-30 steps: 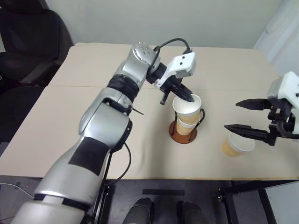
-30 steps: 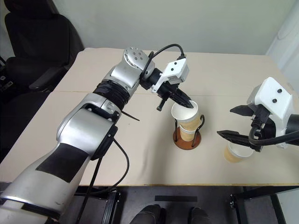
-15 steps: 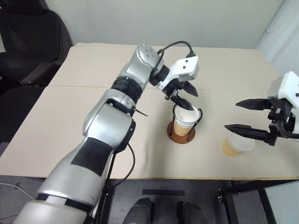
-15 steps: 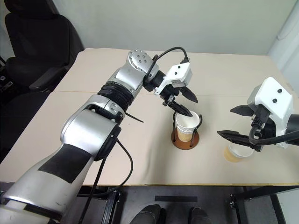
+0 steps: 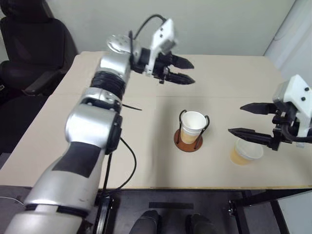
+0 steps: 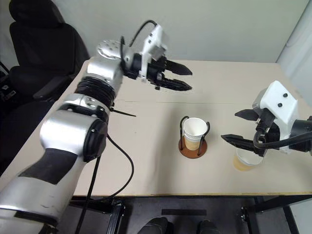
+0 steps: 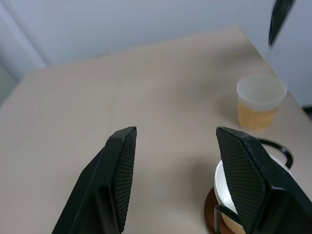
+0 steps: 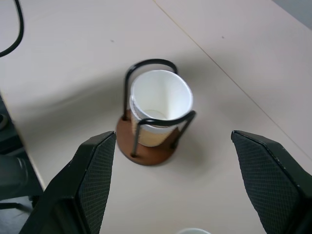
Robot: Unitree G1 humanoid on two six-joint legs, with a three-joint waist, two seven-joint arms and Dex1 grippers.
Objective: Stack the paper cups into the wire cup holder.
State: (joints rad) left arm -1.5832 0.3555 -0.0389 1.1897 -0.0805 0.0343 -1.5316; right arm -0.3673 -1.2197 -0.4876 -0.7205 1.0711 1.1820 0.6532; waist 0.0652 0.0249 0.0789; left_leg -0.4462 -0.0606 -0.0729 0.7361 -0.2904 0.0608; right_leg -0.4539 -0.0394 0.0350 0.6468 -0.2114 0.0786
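The robot's right gripper will close on the lone paper cup's near rim [image 5: 247,158], on the side facing the table's front edge, with one finger inside the cup.
The wire cup holder [image 5: 189,142] stands near the middle of the table, and nested paper cups [image 5: 193,125] sit upright inside its black loops. Another paper cup [image 5: 245,152] stands alone to the right. My left gripper [image 5: 194,72] hangs open and empty, high above the table, behind and left of the holder. My right gripper [image 5: 235,119] is open, its fingers spread just above and left of the lone cup without touching it. The right wrist view looks down on the holder [image 8: 146,148] with its white cup rims [image 8: 161,95]. The lone cup [image 7: 261,102] lies ahead in the left wrist view.
A black chair [image 5: 29,44] stands beyond the table's back left corner. The tan table [image 5: 63,114] has a seam across its middle, and its front edge is close below the holder. A black cable [image 5: 127,165] hangs from my left arm over that edge.
My left gripper opened and let go of the cup, which sank into the holder onto the one below. The gripper then rose and drew back to the left. My right gripper stayed put.
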